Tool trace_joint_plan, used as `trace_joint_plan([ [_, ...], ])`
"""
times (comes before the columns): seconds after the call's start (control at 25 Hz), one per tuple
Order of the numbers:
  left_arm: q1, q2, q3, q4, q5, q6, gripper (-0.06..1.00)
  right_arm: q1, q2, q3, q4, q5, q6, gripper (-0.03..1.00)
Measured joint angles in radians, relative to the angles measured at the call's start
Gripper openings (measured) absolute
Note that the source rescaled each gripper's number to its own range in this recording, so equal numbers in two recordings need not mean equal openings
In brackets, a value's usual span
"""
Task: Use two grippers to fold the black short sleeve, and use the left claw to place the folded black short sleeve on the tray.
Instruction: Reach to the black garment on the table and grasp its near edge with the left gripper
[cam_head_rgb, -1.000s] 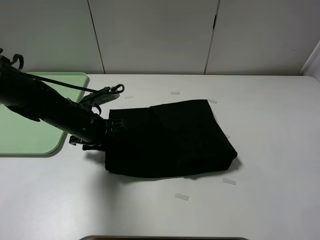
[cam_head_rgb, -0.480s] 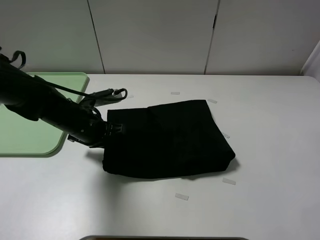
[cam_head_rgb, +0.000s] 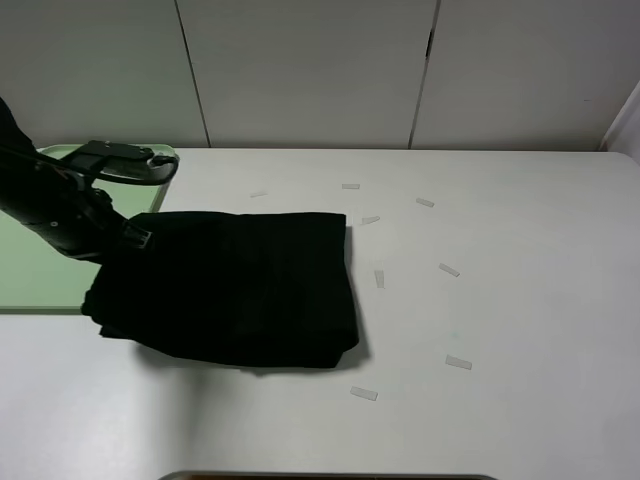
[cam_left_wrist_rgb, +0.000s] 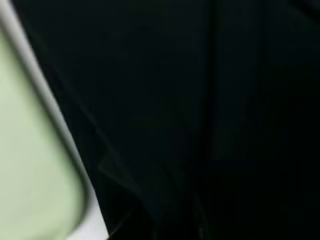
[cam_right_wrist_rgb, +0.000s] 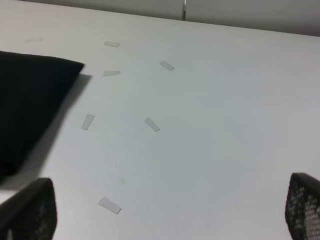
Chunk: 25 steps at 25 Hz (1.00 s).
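My left gripper is holding the tray-side edge of the black short sleeve while its near corner sticks out. I will bring that edge inward, then take that corner (cam_head_rgb: 98, 312).
The black short sleeve (cam_head_rgb: 240, 285) lies folded into a rough rectangle on the white table, its left edge overlapping the near right corner of the mint-green tray (cam_head_rgb: 40, 270). My left gripper (cam_head_rgb: 128, 238) is at the shirt's upper left edge, over the tray's right rim, shut on the cloth. In the left wrist view black fabric (cam_left_wrist_rgb: 200, 100) fills most of the frame beside the tray (cam_left_wrist_rgb: 30, 175), hiding the fingers. My right gripper (cam_right_wrist_rgb: 167, 215) is open and empty, outside the exterior view; its mesh fingertips (cam_right_wrist_rgb: 30, 210) stand wide apart over bare table, right of the shirt (cam_right_wrist_rgb: 30, 100).
Several small pale tape strips lie on the table right of the shirt, such as a strip (cam_head_rgb: 363, 394) near the front and another strip (cam_head_rgb: 458, 362) further right. White cabinet panels (cam_head_rgb: 310, 70) stand behind the table.
My left gripper has dragged the folded shirt sharply left, from the table's middle to the tray's edge. The tape strips once under the shirt now show.
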Motion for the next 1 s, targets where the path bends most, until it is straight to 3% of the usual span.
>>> trace_joint_plan([
  [0.08,0.007,-0.013,0.000,0.061,0.005,-0.061,0.02,0.000,0.000,0.000,0.000,0.000,0.000,1.00],
  [0.28,0.007,-0.013,0.000,0.083,-0.011,-0.094,0.02,0.000,0.000,0.000,0.000,0.000,0.000,1.00],
  [0.64,-0.018,0.016,0.000,-0.004,-0.080,-0.070,0.02,0.000,0.000,0.000,0.000,0.000,0.000,1.00],
  [1.0,-0.123,0.133,0.000,-0.058,-0.131,-0.052,0.02,0.000,0.000,0.000,0.000,0.000,0.000,1.00],
])
